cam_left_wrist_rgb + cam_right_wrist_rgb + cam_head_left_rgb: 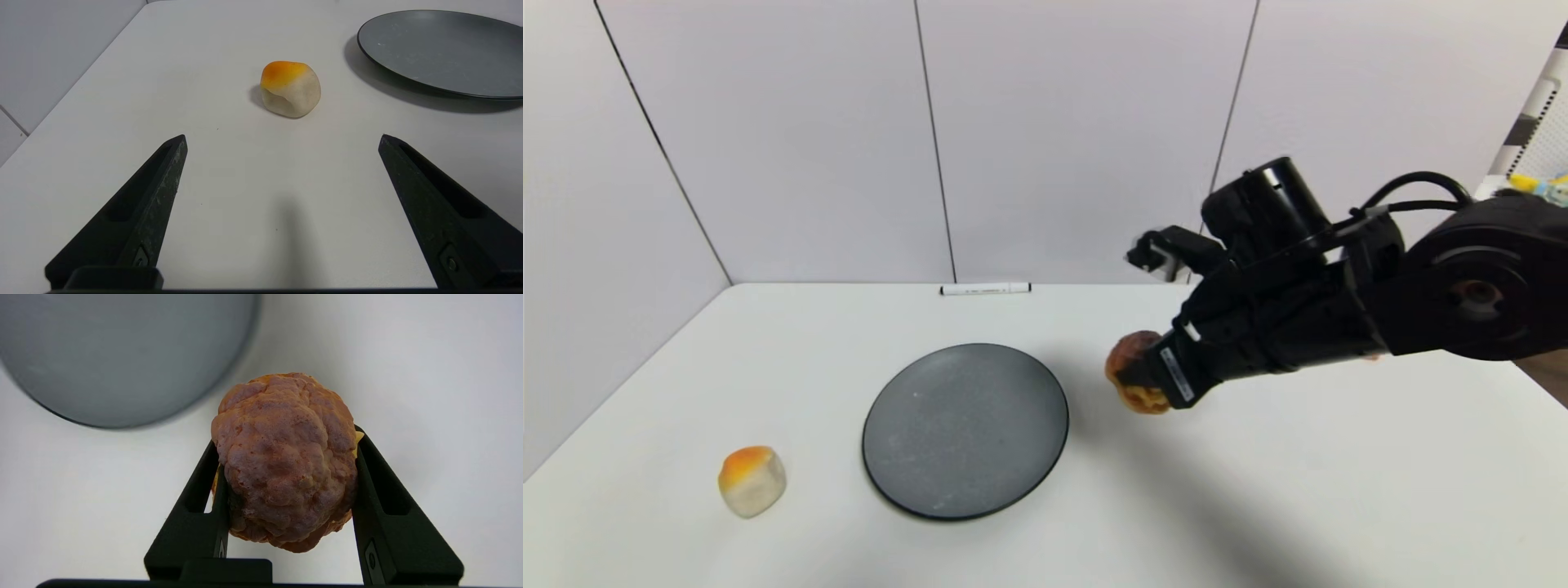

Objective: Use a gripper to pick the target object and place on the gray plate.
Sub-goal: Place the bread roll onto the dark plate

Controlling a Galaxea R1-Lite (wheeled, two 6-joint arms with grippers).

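The cream puff, still held above the table beside the plate, will be let go by my right gripper just on the near side of the gray plate's middle (985, 455) (120, 340).
My right gripper (1137, 377) is shut on the golden-brown cream puff (1131, 361) and holds it above the table, just right of the gray plate (965, 429). In the right wrist view the puff (286, 457) sits clamped between the two black fingers (204, 490), with the plate (122, 355) beyond it. My left gripper (282, 141) is open and empty low over the table, out of the head view; the plate's rim (429, 81) lies off to one side of it.
A small pale bun with an orange top (752, 480) sits left of the plate; it also shows in the left wrist view (291, 88), ahead of the left gripper. A white marker (985, 288) lies at the back edge by the wall.
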